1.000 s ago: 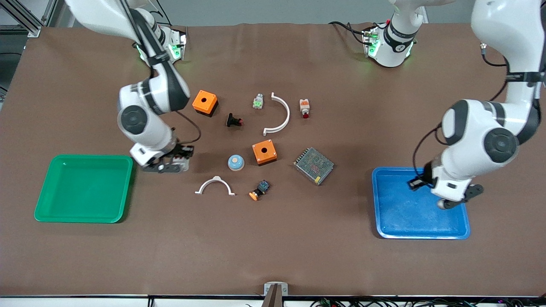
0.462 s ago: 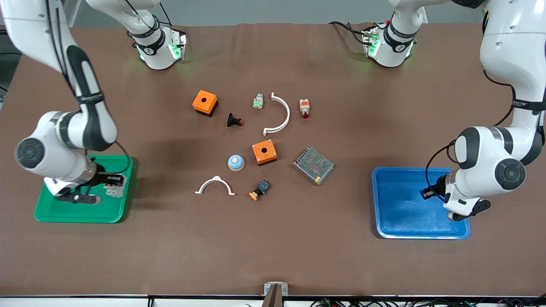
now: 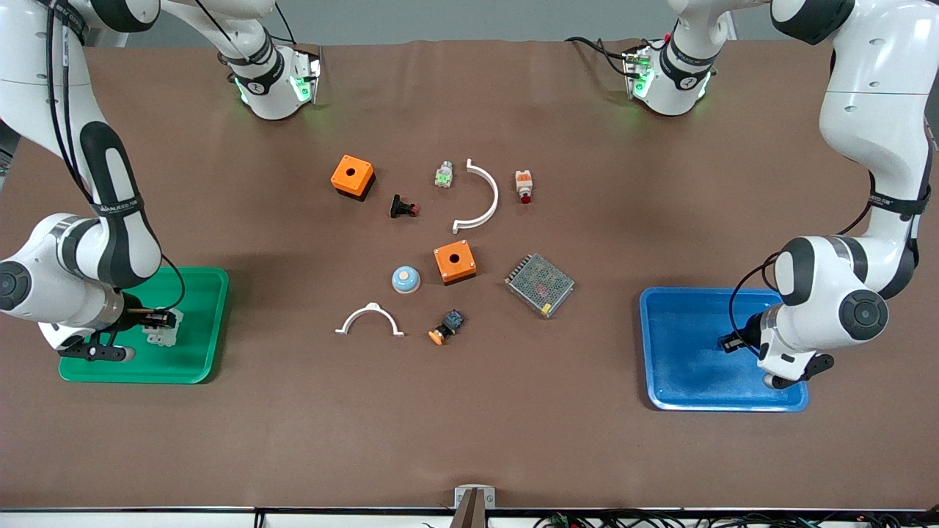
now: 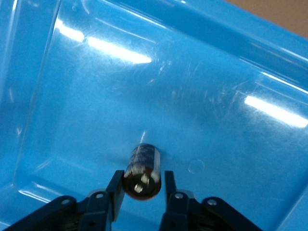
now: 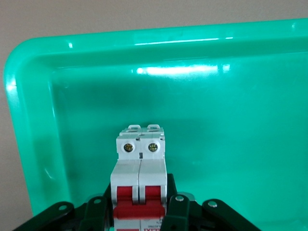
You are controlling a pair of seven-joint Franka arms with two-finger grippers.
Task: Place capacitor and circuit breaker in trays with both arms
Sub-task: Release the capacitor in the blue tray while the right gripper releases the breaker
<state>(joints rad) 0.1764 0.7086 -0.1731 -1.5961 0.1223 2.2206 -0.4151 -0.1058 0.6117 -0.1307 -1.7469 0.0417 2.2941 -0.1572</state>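
Next, my right gripper lowers the circuit breaker and sets it down gently on the middle of the green tray [image 3: 159, 335] [image 5: 190, 180].
The capacitor [image 4: 142, 166], a small black cylinder seen end-on, sits between the fingers of my left gripper [image 4: 143, 185] low over the blue tray [image 4: 192, 96]. One finger touches it and a narrow gap shows at the other. In the front view the left gripper [image 3: 736, 342] is over the blue tray [image 3: 682, 367], with the capacitor [image 3: 728, 342] at its tips. My right gripper [image 5: 139, 202] is shut on the circuit breaker [image 5: 140, 163], a white-grey block with red levers, over the green tray [image 5: 216, 120]. In the front view the right gripper [image 3: 158, 323] holds the breaker [image 3: 163, 328] above the green tray [image 3: 198, 352].
Mid-table lie two orange boxes [image 3: 352, 176] [image 3: 454, 262], a black push-button [image 3: 403, 207], two white arcs [image 3: 480, 194] [image 3: 370, 319], a mesh-covered box [image 3: 539, 283], a blue round knob [image 3: 406, 279], a white-orange part [image 3: 523, 185] and an orange-capped button [image 3: 445, 327].
My right gripper carried the circuit breaker from beside the green tray to over it. My left gripper moved toward the front camera over the blue tray and lowered.
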